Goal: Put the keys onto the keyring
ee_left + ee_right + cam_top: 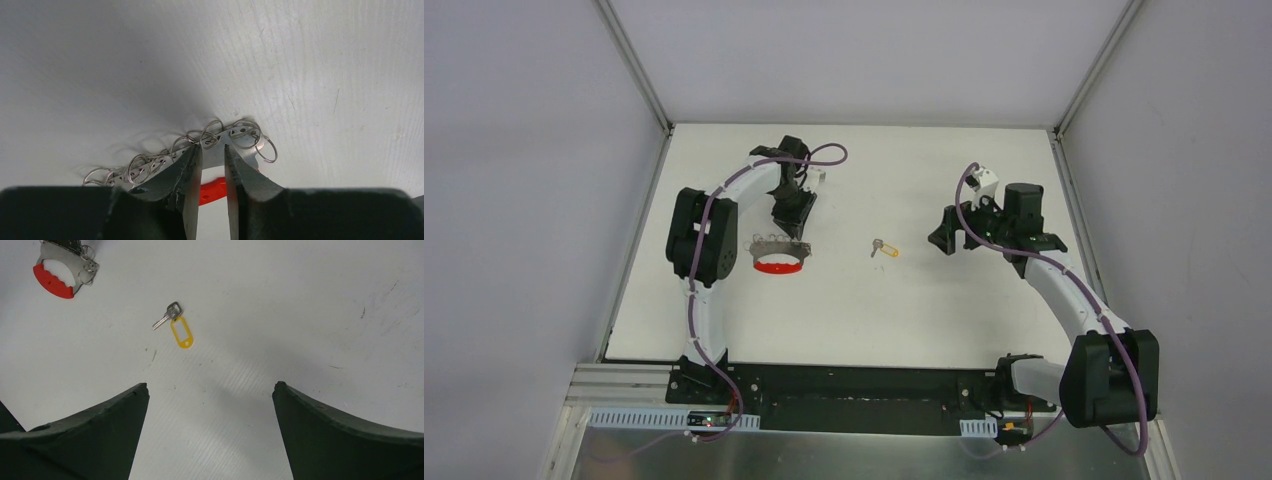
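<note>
The narrow fingers of my left gripper are over the flat side of the plate, so next I open them, turn, and grab the holder at the plate's end (807,249) near the key.
The keyring holder (779,256) is a grey metal plate (240,132) strung with several wire rings, on a red curved handle (212,191). It lies left of the table's centre and also shows in the right wrist view (57,275). My left gripper (788,224) is directly over the plate (212,148). Its jaws stand a narrow gap apart, and plate, handle and white table show through the gap. One grey key (878,246) with a yellow tag (181,332) lies alone mid-table. My right gripper (944,238) is wide open (210,385) and empty, to the right of the key.
The white table (844,310) is walled by grey panels on the left, back and right. A black base rail (854,385) runs along the near edge.
</note>
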`<state>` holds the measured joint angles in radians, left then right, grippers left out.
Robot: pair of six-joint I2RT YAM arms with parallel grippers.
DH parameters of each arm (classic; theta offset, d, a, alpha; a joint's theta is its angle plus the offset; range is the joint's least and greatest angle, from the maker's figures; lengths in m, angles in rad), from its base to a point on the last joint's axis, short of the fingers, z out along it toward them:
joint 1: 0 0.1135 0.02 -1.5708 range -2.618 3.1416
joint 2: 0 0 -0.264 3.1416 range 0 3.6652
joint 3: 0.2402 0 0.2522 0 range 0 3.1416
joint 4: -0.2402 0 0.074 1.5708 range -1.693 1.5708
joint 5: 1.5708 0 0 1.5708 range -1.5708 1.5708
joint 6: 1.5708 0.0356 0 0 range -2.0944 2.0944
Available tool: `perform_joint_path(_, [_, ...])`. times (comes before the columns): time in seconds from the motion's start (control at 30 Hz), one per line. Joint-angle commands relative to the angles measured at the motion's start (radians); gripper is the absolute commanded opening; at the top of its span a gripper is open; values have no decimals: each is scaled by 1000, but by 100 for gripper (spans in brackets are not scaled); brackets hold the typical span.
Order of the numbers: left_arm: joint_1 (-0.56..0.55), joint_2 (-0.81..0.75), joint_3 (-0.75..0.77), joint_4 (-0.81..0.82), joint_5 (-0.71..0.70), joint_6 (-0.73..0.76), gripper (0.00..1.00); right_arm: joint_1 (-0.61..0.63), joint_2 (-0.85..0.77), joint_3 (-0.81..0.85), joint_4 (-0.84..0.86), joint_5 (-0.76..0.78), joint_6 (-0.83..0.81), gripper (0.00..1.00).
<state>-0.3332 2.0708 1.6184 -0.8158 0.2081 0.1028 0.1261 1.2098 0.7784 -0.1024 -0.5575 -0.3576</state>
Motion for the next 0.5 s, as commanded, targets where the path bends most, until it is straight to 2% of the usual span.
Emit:
perform_joint_path(0.0, [-5, 11, 25, -41, 45, -23, 23, -14, -20, -12, 24, -21, -20, 98])
perform_joint_path(0.2, [-4, 5, 22, -35, 47, -31, 22, -27, -32, -17, 27, -30, -16, 98])
perform_joint_path(0.47, [-4, -151, -109, 52, -4, 0, 31, -51, -54, -25, 34, -52, -5, 98])
